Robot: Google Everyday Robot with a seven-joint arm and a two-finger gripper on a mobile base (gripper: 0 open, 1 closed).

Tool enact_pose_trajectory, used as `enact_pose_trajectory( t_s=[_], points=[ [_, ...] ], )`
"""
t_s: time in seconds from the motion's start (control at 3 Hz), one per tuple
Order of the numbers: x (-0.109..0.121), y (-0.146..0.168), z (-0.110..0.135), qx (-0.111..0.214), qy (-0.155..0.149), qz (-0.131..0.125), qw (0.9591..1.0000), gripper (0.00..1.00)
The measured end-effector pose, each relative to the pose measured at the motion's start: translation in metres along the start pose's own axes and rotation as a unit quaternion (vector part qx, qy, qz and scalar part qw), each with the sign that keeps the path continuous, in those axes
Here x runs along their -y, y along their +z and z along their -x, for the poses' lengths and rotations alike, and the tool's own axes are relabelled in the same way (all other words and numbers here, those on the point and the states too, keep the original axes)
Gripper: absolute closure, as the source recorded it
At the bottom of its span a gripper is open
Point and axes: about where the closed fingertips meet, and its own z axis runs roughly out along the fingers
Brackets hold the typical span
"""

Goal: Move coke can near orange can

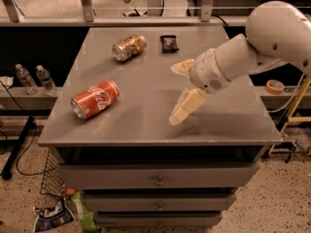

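Next, I close my gripper on the end of the coke can (111,90) that faces the gripper, and leave the can's far end free.
The coke can (95,98) lies on its side at the front left of the grey table top (146,125), red with white script. The orange can (129,47) lies on its side at the back, left of centre, well apart from the coke can. My gripper (174,94) hovers over the middle right of the table, pointing left, open and empty. One pale finger (182,66) is toward the back and the other (186,107) toward the front. The gripper is to the right of both cans and touches neither.
A small black packet (169,43) lies at the back, right of the orange can. Two water bottles (34,78) stand on a low shelf at the left. A tape roll (275,86) lies at the right. Drawers (158,178) are below the top.
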Motion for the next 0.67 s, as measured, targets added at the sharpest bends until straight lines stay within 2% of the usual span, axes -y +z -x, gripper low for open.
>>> enact_pose_trajectory(
  t_s=[0.33,0.67],
  points=[
    [0.008,0.03,0.037,0.06,-0.045,0.029,0.9967,0.0],
    [0.013,0.062,0.063,0.106,-0.077,0.065,0.9893,0.0]
  ],
)
